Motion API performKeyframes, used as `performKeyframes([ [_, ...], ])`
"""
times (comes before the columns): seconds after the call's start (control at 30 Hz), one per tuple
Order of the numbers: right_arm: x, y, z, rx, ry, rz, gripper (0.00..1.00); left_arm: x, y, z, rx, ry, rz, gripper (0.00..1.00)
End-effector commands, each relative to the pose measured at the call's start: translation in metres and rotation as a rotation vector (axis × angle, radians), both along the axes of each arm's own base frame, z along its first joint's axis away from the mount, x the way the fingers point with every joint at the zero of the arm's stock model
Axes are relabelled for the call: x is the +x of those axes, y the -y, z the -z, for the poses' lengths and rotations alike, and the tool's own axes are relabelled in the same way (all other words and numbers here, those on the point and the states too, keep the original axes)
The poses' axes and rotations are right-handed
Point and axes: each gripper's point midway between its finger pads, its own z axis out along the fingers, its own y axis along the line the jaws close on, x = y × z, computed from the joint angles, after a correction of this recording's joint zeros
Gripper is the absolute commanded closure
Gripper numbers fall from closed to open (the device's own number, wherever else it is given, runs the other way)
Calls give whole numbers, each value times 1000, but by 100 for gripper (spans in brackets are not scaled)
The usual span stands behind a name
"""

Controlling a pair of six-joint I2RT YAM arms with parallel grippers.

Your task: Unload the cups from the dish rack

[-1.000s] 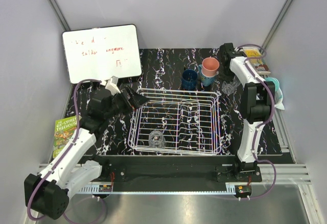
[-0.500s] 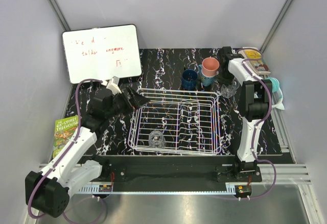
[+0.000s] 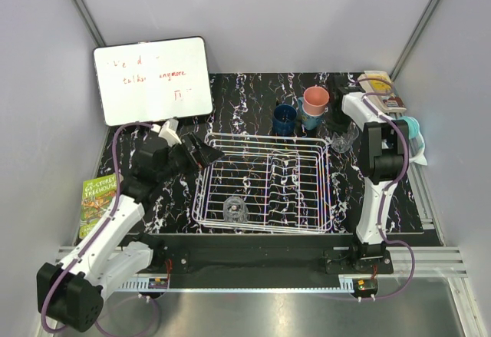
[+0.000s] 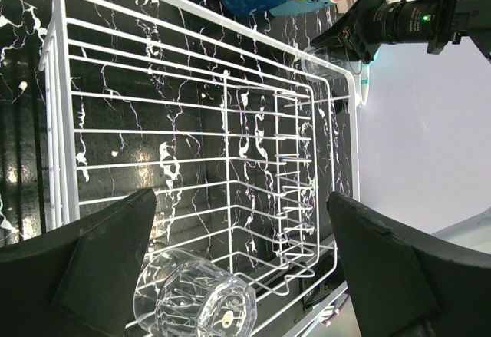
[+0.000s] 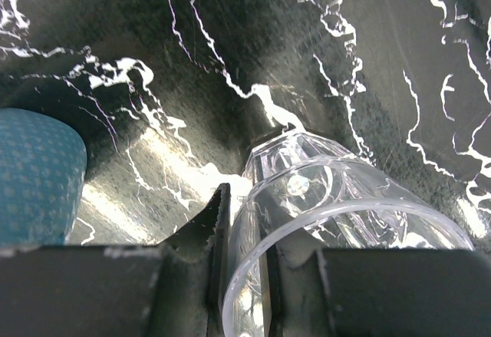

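The base end [image 3: 235,210] [image 4: 226,308] of the clear glass cup at the near edge of the white wire dish rack will get my left gripper closed around it.
The white wire dish rack [image 3: 265,134] sits mid-table with one clear glass cup [image 3: 235,211] standing upside down at the near edge. My left gripper [image 3: 205,149] hovers open at the rack's far-left corner; in the left wrist view its fingers [image 4: 107,268] frame that glass [image 4: 196,302]. Behind the rack stand the dark blue cup [image 3: 285,118], the teal mug [image 3: 311,120] and the pink tumbler [image 3: 315,100]. To their right, my right gripper [image 3: 341,131] is shut on the wall of a second clear glass [image 5: 337,199], its base close to the table.
A whiteboard [image 3: 152,80] leans at the back left. A green book [image 3: 96,199] lies left of the left arm. A book [image 3: 381,87] and a teal object [image 3: 414,133] sit along the right edge. The teal mug [image 5: 38,176] is just left of the held glass.
My right gripper has brought the clear glass down and slightly nearer, from tilted to more upright beside the teal mug. The left arm has barely shifted.
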Motion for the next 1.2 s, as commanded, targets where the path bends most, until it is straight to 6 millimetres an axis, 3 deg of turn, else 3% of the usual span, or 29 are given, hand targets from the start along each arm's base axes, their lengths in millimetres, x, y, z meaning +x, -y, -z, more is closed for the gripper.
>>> performKeyframes([
  [0.0,2,-1,-33,15,81,10,78,1,0,-10,-19,44,-1,1],
  [0.3,0,3,-87,9,201,11,69,0,0,-8,-14,42,-1,1],
  [0.4,-6,3,-91,14,206,8,68,-1,0,-7,-14,42,0,1],
  [0.63,-10,3,-78,11,176,7,71,-3,0,-9,-18,49,-2,1],
  [0.73,-9,-1,-91,38,234,13,69,-5,-3,-12,-2,69,-7,1],
  [0.83,-8,-10,-130,97,373,-3,55,-4,-6,-19,35,101,-5,1],
  [0.87,-10,-11,-142,111,410,-8,46,-2,-8,-20,53,106,-10,1],
  [0.9,-16,-18,-169,144,480,-29,27,-3,-10,-18,89,111,-1,1],
  [0.97,-22,-24,-190,162,552,-55,13,0,-13,-27,134,139,-10,1],
  [1.0,-30,-32,-213,168,614,-85,1,-1,-12,-28,176,145,8,1],
  [1.1,-49,-53,-244,166,682,-178,0,-1,-8,-25,262,148,33,1],
  [1.17,-59,-67,-248,166,690,-233,0,0,-9,-22,316,149,17,1],
])
